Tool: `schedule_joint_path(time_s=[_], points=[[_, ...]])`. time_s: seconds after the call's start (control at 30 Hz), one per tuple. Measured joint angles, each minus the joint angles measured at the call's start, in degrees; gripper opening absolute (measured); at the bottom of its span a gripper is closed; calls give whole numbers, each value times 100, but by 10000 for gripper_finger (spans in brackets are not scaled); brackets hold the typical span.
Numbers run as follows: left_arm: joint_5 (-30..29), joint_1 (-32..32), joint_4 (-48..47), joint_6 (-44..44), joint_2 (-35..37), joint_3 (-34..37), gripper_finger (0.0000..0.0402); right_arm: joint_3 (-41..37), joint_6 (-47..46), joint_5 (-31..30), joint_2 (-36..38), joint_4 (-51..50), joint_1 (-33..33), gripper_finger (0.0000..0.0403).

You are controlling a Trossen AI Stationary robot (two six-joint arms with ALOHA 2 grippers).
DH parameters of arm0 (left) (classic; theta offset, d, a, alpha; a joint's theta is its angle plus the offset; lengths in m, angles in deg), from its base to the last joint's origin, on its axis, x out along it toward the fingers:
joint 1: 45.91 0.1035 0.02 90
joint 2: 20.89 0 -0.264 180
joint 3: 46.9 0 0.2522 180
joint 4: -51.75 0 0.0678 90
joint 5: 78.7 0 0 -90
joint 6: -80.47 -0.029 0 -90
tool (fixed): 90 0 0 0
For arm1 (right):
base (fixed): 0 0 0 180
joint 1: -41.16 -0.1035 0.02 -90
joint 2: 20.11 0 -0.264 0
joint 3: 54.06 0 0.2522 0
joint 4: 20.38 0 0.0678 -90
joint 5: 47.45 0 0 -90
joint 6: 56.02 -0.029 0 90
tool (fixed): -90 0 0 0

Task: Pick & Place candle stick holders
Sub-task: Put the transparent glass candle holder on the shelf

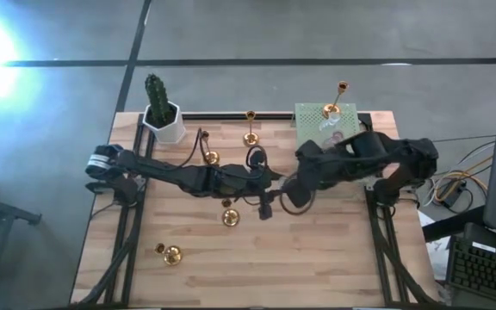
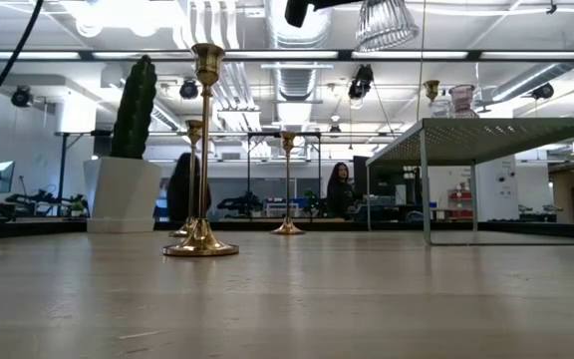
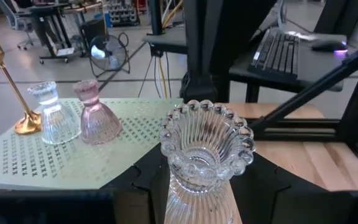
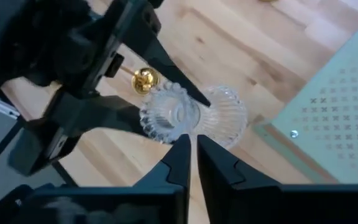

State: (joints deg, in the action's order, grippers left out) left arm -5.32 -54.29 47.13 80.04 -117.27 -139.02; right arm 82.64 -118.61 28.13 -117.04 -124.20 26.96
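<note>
My right fingers are still above the clear holder's beaded rim and nearly shut; they should open and pinch that rim [image 4: 185,124] before my left gripper opens.
A clear ribbed glass candle stick holder [image 4: 191,115] hangs high over the table's middle; it also shows in the low view [image 2: 384,24] and in the left wrist view [image 3: 205,152]. My left gripper [image 1: 261,179] is shut on it. My right gripper [image 4: 193,144] faces it from the table's right, its fingers almost together and their tips right at the glass. Gold holders stand on their round bases on the table [image 1: 211,157] [image 1: 251,136] [image 1: 229,215]. One gold holder [image 1: 170,253] stands near the front left. My left gripper pinches the clear holder at its narrow neck [image 4: 188,106] between its two fingers [image 4: 166,68], which reach level from the table's left and lie across it. The holder is lifted clear of the table. My right gripper's fingertips [image 4: 182,146] stand just above the holder's beaded rim. I cannot tell whether they touch it.
A raised green perforated mat [image 1: 313,116] at the back right carries a tall gold holder [image 3: 8,81], a clear glass one [image 3: 53,115] and a pink one [image 3: 96,117]. A white pot with a cactus [image 1: 163,116] stands at the back left. Bare wood lies along the table's near edge.
</note>
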Motion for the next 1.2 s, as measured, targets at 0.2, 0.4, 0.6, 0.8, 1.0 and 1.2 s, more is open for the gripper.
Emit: schedule_joint_path(time_s=[0.2,0.4,0.6,0.8,1.0,1.2], points=[[-1,0,-170,-85,2,2,142,113,85,414,-170,3,262,81],[-4,0,-193,-124,2,2,142,-34,-168,607,-110,2,317,134],[-2,0,-169,-126,2,2,142,-63,-152,695,-157,18,343,160],[-1,0,-113,-126,2,2,142,-177,-127,661,-157,85,366,154],[-4,0,-119,-117,2,9,142,-331,-45,531,-157,217,421,134],[12,2,-117,-113,2,9,142,-532,3,542,-157,341,517,113]])
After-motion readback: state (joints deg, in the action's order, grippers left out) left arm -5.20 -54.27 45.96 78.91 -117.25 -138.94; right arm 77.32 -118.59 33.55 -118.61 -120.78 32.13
